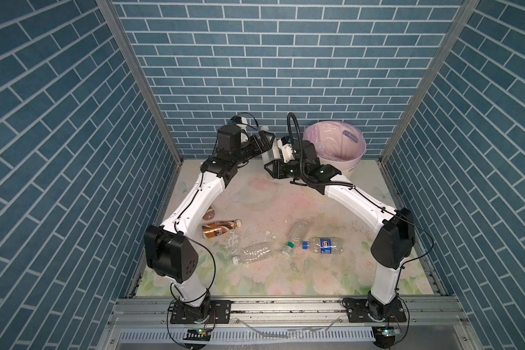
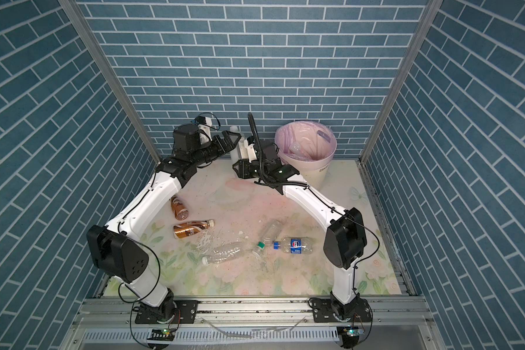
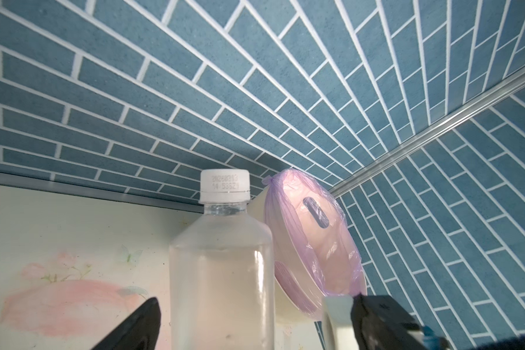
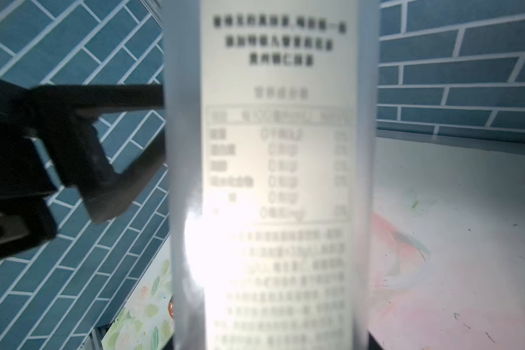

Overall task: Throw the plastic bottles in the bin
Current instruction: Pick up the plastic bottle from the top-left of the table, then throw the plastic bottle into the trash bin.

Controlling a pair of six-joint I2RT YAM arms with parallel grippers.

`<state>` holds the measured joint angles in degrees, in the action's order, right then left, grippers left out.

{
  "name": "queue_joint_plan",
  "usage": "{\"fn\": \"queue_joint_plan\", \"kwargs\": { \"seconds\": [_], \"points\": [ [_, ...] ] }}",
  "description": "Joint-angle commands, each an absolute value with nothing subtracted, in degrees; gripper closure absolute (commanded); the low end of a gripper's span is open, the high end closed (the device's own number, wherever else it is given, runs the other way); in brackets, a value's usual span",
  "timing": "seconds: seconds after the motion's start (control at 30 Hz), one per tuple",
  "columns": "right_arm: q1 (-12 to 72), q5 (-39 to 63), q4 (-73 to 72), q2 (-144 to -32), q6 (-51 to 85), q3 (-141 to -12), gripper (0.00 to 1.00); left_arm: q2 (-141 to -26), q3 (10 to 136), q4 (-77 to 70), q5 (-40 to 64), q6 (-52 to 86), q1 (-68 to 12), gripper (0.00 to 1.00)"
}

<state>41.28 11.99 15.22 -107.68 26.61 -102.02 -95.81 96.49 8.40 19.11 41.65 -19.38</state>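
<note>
Next, my right gripper lets go of the clear plastic bottle above the opening of the cream bin (image 1: 336, 156), so that it drops into the bin's pink-lilac liner.
A clear plastic bottle (image 1: 267, 153) (image 2: 235, 151) with a white cap and white label stands upright in the air between both grippers, left of the bin (image 1: 356, 160) (image 2: 319, 172). My right gripper (image 1: 269, 168) (image 4: 270, 342) is shut on the bottle's (image 4: 273, 181) lower body. My left gripper (image 1: 265, 142) (image 3: 255, 298) is open, with its fingers (image 3: 134, 327) apart from the bottle (image 3: 222, 272) on both sides. The cream bin has a pink-lilac liner (image 3: 312, 242), and a clear bottle (image 2: 297, 148) lies inside.
Several bottles lie on the floral table: two brown ones (image 2: 179, 207) (image 1: 220, 228) near the left arm, two clear ones (image 1: 253, 253) (image 1: 296, 235) in the middle and a blue-labelled one (image 1: 325, 244) beside them. Blue brick walls close in three sides.
</note>
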Motion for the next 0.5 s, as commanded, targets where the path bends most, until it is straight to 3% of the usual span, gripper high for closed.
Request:
{"fn": "queue_joint_plan", "kwargs": {
  "seconds": [0.0, 0.2, 0.47],
  "points": [
    [41.0, 9.6, 16.0, -103.5, 24.8, -100.2, 0.63, -93.4, 97.0, 6.7, 19.1, 42.3, -18.0, 0.01],
    [40.3, 5.4, 20.6, -99.9, 19.8, -101.5, 0.65, -90.4, 97.5, 7.5, 18.5, 41.6, -17.0, 0.01],
    [38.3, -11.3, 27.2, -89.8, 5.9, -108.6, 0.65, -87.7, 96.0, 6.2, 19.6, 40.0, -19.7, 0.01]
  ]
}}
